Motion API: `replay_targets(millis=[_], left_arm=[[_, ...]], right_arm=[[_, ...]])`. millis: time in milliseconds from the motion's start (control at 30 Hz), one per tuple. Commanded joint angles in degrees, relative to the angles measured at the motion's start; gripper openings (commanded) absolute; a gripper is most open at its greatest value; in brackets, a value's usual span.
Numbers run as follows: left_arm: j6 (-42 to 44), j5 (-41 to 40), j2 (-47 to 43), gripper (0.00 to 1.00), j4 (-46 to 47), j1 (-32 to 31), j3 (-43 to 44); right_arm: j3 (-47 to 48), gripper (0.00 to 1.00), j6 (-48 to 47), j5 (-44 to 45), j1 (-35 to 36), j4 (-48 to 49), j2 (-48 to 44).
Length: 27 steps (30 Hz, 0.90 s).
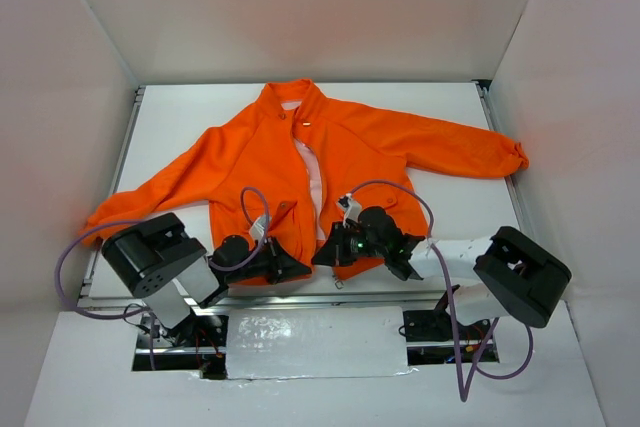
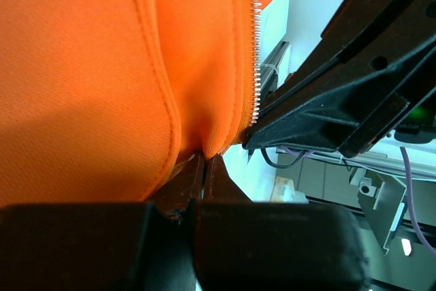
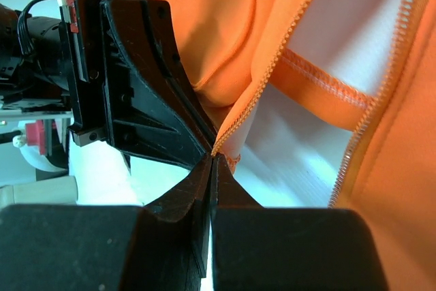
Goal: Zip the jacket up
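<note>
Both my grippers are holding the same zipper edge. My left gripper will pull it back while my right gripper takes the other half's lower end (image 1: 338,281).
The orange jacket (image 1: 260,157) lies spread on the white table (image 1: 420,107), front open, with pale lining showing between its two halves. Both grippers meet at its bottom hem. My left gripper (image 1: 298,268) is shut on a fold of the orange hem (image 2: 204,158), just beside a row of pale zipper teeth (image 2: 256,46). My right gripper (image 1: 322,253) is shut on the lower end of the same zipper edge (image 3: 215,158), on the jacket's left half. Its black fingers (image 2: 320,114) nearly touch the left gripper's fingers (image 3: 143,93). The zipper slider shows in the top view, at the bottom hem by my right gripper.
The jacket's sleeves reach out to the left (image 1: 105,219) and right (image 1: 505,155). White walls box in the table, with metal rails (image 1: 125,147) along its sides. A silvery strip (image 1: 310,342) lies between the arm bases at the near edge.
</note>
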Motion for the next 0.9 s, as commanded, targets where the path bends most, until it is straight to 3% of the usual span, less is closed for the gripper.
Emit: replay_targets(millis=[0,100,200,233,300,333,433,500,533,667,867], left_arm=[[-0.53,1.34,3.18,0.00,20.20,-0.33,-2.87],[-1.06,1.00,3.71,0.00,24.16,-0.33,-4.89],[-0.01,0.64,0.39,0.00,19.79,-0.33,-4.37],[0.60,0.56,-2.67,0.00,14.72,-0.24,-4.02],[2.45,-0.49,-7.07,0.00,8.82,-0.42,-3.75],[3.15,-2.15,-12.67,0.00,5.13,-0.50,-3.58],[7.80,-6.72,-24.02,0.00,-20.32,-2.08,0.72],[10.61,-16.02,-35.45,0.00,-40.83,-5.24,4.66],[10.71,-18.58,-41.58,0.00,-44.88,-6.30,5.29],[6.33,-23.34,-50.42,0.00,-54.65,-6.31,4.69],[4.21,-20.80,-48.68,0.00,-49.14,-6.57,2.40]], right_arm=[[0.65,0.00,-0.49,0.05,-0.24,2.86,-0.74],[1.35,0.00,-1.01,0.31,-0.42,1.10,-1.27],[2.40,0.40,-2.07,2.84,-0.42,-3.37,-2.93],[2.75,0.62,-2.24,3.90,-0.33,-4.70,-4.51],[3.63,0.72,-3.21,6.54,-0.42,-10.99,-6.36],[5.03,0.73,-3.73,9.68,-0.42,-13.82,-8.37],[9.41,0.72,-7.07,15.59,-0.33,-26.38,-10.84],[11.97,0.70,-10.06,17.35,-0.33,-35.23,-10.76],[13.99,0.68,-11.55,18.75,-0.33,-37.99,-10.59],[15.41,0.67,-12.44,23.24,-0.24,-46.35,-13.13],[16.12,0.66,-14.02,22.55,-0.24,-50.06,-16.39]])
